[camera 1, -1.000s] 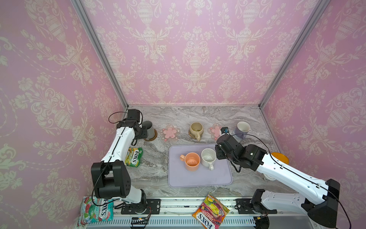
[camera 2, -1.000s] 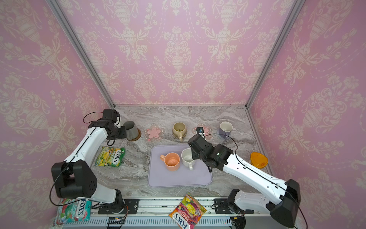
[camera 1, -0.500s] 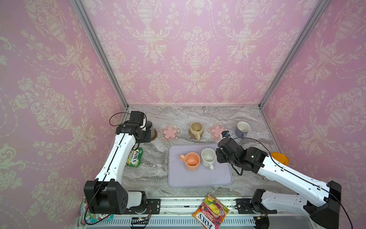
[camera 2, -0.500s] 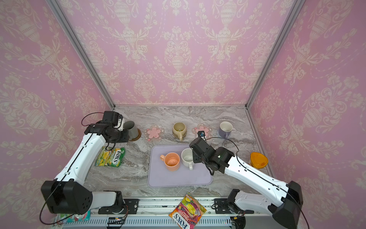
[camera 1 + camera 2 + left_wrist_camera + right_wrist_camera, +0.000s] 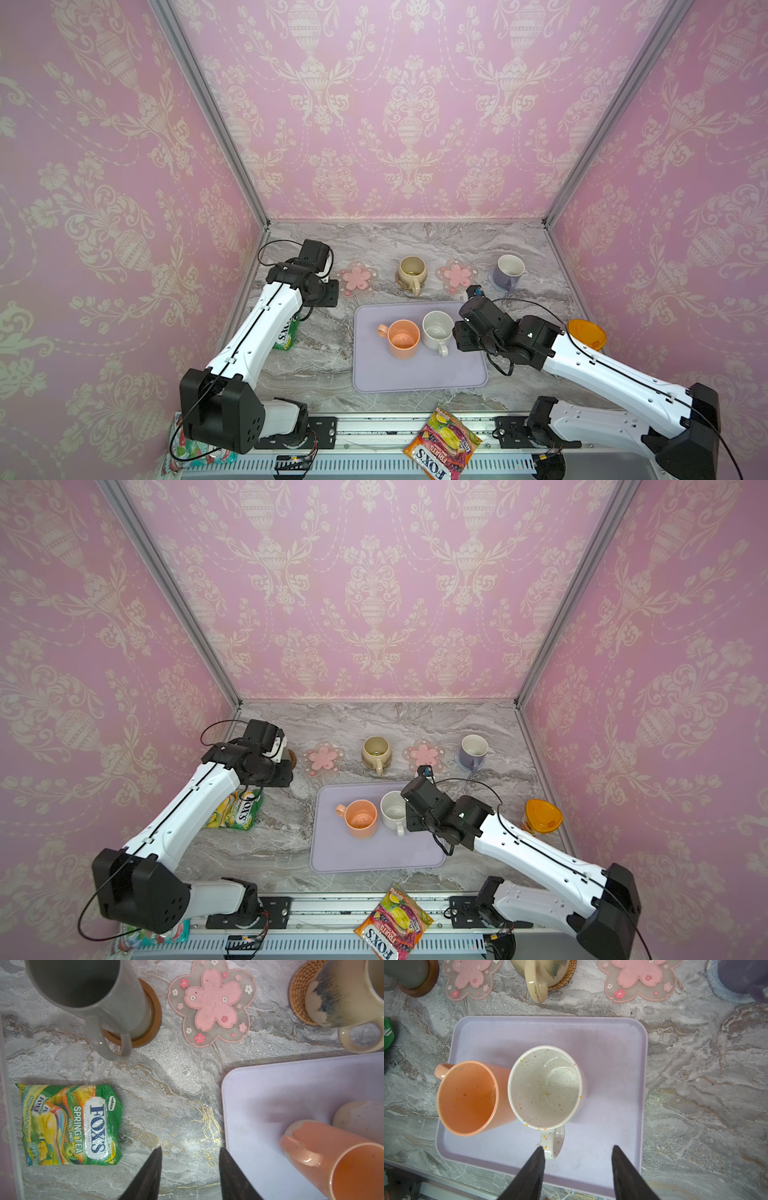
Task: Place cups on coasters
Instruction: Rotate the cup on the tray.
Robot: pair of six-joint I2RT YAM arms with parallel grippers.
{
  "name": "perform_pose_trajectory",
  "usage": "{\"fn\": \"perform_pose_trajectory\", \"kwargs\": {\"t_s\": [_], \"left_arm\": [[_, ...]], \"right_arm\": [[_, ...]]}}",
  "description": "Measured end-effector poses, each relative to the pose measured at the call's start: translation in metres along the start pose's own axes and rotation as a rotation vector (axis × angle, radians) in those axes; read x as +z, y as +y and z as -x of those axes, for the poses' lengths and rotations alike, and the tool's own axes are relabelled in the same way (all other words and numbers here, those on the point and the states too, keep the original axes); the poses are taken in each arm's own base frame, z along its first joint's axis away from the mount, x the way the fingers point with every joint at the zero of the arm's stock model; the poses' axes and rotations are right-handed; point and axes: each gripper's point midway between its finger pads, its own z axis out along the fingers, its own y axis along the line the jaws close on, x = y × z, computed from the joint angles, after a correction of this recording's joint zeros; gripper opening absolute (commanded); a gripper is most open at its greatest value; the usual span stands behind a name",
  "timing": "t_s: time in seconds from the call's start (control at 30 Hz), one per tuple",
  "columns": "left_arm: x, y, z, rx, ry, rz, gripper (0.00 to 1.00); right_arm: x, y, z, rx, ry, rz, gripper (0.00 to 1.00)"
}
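Next, my right gripper will go to the handle of the speckled white cup [image 5: 443, 349] [image 5: 548, 1144] on the lavender tray and close there.
On the lavender tray [image 5: 415, 374] a peach-orange cup [image 5: 402, 338] and a speckled white cup [image 5: 436, 330] stand side by side. My right gripper [image 5: 577, 1147] hangs open just to the right of the white cup's handle [image 5: 552, 1142], holding nothing. The dark grey-green cup [image 5: 83, 985] stands on the brown coaster [image 5: 153, 1022]. My left gripper [image 5: 190, 1149] is open and empty over bare marble between it and the tray. A beige cup [image 5: 412, 270] sits on the rattan coaster [image 5: 297, 995], a lavender cup [image 5: 509, 270] on the pale blue coaster [image 5: 720, 989]. Two pink-flower coasters [image 5: 357, 277] [image 5: 456, 274] lie bare.
A green Fox's candy bag [image 5: 72, 1124] lies by the left wall under my left arm. An orange-lidded container [image 5: 586, 334] stands at the right wall. A red Fox's bag [image 5: 442, 446] and another packet [image 5: 187, 449] lie on the front rail.
My left gripper has come away from the dark grey-green cup toward the front and the tray, its jaws narrowing a little. The right gripper has shifted slightly toward the front beside the white cup.
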Motion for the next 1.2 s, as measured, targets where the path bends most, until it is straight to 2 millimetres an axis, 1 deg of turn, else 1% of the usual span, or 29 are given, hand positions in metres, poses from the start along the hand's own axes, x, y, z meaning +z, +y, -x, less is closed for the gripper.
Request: {"fn": "perform_pose_trajectory", "kwargs": {"t_s": [0.07,0.23,0.33,0.4,0.47,0.57,0.7,0.9,1.2], "left_arm": [[0.006,-0.011,-0.003,0.015,0.015,-0.016,0.44],[0.03,-0.04,-0.015,0.071,0.084,-0.04,0.42],[0.042,-0.052,-0.021,0.102,0.122,-0.043,0.42],[0.047,-0.056,-0.025,0.116,0.142,-0.042,0.41],[0.051,-0.058,-0.028,0.126,0.155,-0.04,0.41],[0.053,-0.059,-0.027,0.128,0.161,-0.038,0.41],[0.053,-0.059,-0.027,0.127,0.16,-0.038,0.39],[0.053,-0.063,-0.028,0.137,0.161,-0.041,0.38],[0.053,-0.063,-0.028,0.14,0.16,-0.038,0.37]], "right_arm": [[0.0,0.001,0.0,0.003,-0.001,0.007,0.53],[0.0,0.004,0.002,0.006,-0.005,0.018,0.54],[0.0,0.004,0.002,0.006,-0.005,0.02,0.54],[0.0,0.005,0.001,0.007,-0.001,0.025,0.53],[0.0,0.007,-0.001,0.009,0.003,0.029,0.52],[0.002,0.009,-0.008,0.009,0.022,0.036,0.52],[0.005,0.011,-0.021,-0.001,0.049,0.04,0.52],[0.005,0.02,-0.029,-0.016,0.065,0.055,0.5],[0.021,0.031,-0.054,-0.092,0.143,0.02,0.5]]}}
